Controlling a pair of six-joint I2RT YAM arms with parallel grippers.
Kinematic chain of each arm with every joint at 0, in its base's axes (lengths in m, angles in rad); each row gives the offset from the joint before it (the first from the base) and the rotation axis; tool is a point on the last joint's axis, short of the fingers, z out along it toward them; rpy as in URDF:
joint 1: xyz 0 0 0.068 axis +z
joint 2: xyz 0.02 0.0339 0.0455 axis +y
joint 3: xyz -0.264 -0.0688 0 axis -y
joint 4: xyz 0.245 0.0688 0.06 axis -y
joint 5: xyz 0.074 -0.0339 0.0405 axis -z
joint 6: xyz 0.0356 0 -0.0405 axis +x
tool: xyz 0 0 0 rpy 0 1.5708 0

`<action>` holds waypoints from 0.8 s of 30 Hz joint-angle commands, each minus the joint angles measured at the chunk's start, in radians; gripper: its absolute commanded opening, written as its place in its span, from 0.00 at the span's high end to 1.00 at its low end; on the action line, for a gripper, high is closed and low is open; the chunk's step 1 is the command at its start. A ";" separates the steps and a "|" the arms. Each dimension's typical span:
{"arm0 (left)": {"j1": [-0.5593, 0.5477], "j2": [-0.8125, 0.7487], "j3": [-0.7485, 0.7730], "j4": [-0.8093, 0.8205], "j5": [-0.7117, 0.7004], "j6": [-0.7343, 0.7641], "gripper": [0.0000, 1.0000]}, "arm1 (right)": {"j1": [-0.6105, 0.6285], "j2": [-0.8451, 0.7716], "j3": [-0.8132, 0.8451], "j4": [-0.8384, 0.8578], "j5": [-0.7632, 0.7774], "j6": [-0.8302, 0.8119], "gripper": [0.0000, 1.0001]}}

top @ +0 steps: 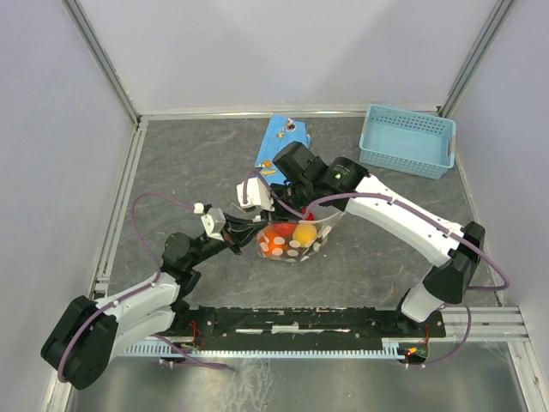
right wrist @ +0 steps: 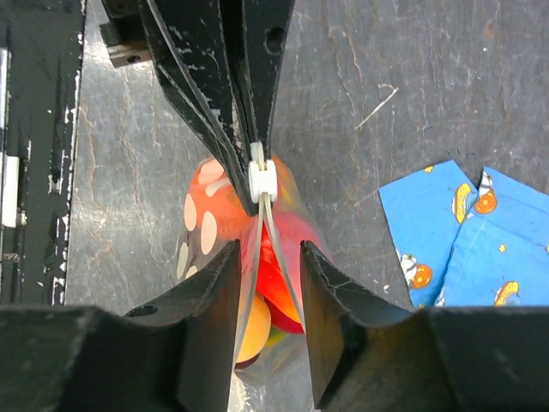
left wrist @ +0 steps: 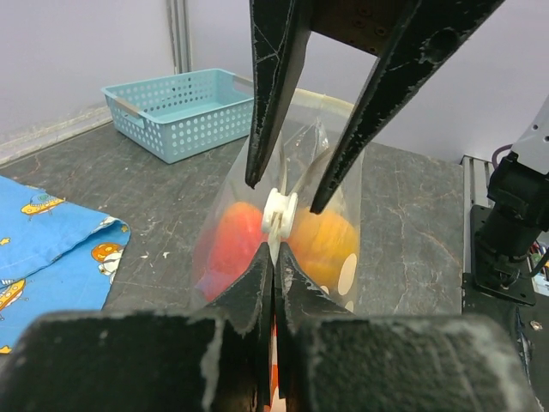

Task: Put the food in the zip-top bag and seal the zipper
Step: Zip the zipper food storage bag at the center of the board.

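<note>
The white slider is out past the fingers of my right gripper, so my right gripper will reach farther, pinch the slider and pull it along the parted zipper strips (right wrist: 284, 266).
The clear polka-dot zip-top bag (top: 296, 239) stands mid-table with the food inside: a red-orange fruit (top: 275, 241) and a yellow-orange fruit (top: 304, 233). My left gripper (top: 247, 233) is shut on the bag's left end at the zipper. In the left wrist view its jaws (left wrist: 276, 249) pinch the edge just below a white slider (left wrist: 280, 213). My right gripper (top: 302, 209) is over the bag's mouth. In the right wrist view it (right wrist: 268, 257) is open and straddles the two zipper strips (right wrist: 268, 230), which lie parted, with red fruit (right wrist: 296, 283) and orange fruit (right wrist: 256, 322) below.
A flat blue cloth with orange prints (top: 281, 137) lies behind the bag, and it also shows in the right wrist view (right wrist: 467, 232). A light-blue mesh basket (top: 407, 140) stands at the back right. A black rail (top: 300, 322) runs along the near edge.
</note>
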 commanded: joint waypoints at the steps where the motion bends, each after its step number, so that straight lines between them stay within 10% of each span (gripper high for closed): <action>1: 0.004 -0.027 0.028 0.027 0.015 0.014 0.97 | 0.009 0.006 0.042 0.046 -0.084 0.006 0.57; 24: 0.004 -0.024 0.030 0.012 0.016 0.016 0.97 | 0.029 0.036 0.065 0.108 -0.145 0.031 0.64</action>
